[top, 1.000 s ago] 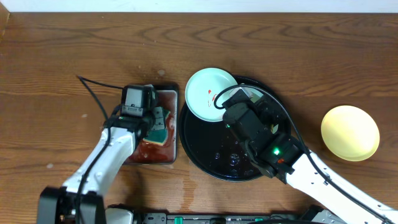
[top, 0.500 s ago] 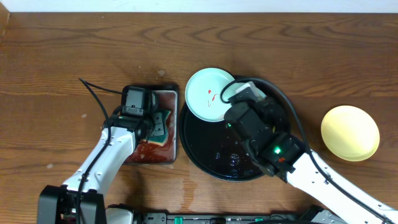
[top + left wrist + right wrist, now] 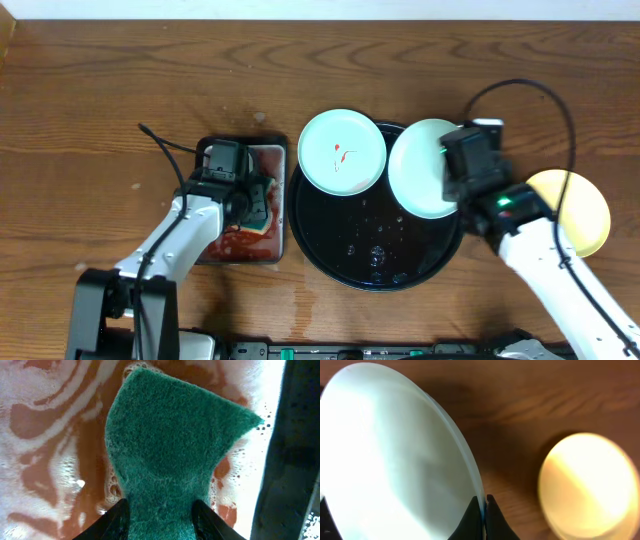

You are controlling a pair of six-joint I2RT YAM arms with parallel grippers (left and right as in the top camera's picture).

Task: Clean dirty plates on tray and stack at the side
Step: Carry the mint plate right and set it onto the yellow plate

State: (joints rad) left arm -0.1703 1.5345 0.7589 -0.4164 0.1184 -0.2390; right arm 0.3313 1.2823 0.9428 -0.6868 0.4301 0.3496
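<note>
My right gripper has the second mint plate. Next, I set it down on top of the pale yellow plate [image 3: 563, 213] [image 3: 588, 486].
A pale mint plate [image 3: 342, 152] with a small red smear rests on the upper left rim of the round black tray [image 3: 335, 240]. My right gripper [image 3: 447, 176] is shut on the right rim of a second mint plate [image 3: 420, 168], held above the tray's right part. The right wrist view shows that plate [image 3: 390, 455] pinched edge-on by the gripper [image 3: 484, 510]. The pale yellow plate [image 3: 570, 215] lies on the tabletop to the right, partly under my right arm. My left gripper [image 3: 250, 200] is shut on a green sponge [image 3: 170, 445] over foamy red liquid.
A small rectangular metal tray [image 3: 275, 160] of red sauce and foam stands left of the black tray, under my left gripper. Droplets of water dot the black tray's floor [image 3: 375, 255]. A black cable [image 3: 165, 150] trails left of the metal tray.
My right gripper has carried the mint plate from the tray's middle to the right. My left gripper with the sponge has barely shifted.
</note>
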